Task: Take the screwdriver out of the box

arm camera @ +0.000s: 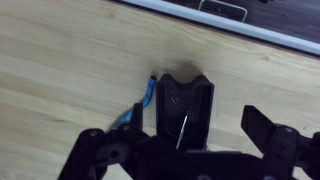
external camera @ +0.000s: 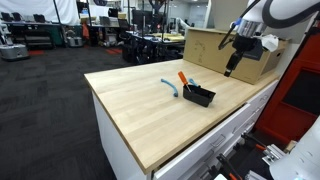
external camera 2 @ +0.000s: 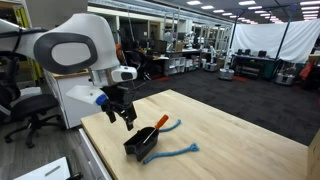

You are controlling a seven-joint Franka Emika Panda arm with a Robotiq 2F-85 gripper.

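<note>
Next, I close my gripper on the middle of the orange handle [external camera: 183, 78] of the screwdriver leaning in the black box.
The screwdriver, with an orange handle [external camera: 183, 77] [external camera 2: 159, 122], leans in the small black box [external camera: 199, 95] [external camera 2: 141, 145] on the wooden table, handle sticking up over one end. In the wrist view I see the box [arm camera: 186, 101] from above and the thin metal shaft [arm camera: 184, 129] inside it; the handle is hidden. My gripper [external camera: 229, 71] [external camera 2: 126, 119] [arm camera: 178, 150] hangs open and empty above and beside the box, not touching it.
A light-blue slim object [external camera: 169, 86] [external camera 2: 183, 151] [arm camera: 147, 93] lies on the table next to the box. A large brown cardboard box [external camera: 210, 47] stands behind. The wooden table [external camera: 140, 105] has drawers at its front edge.
</note>
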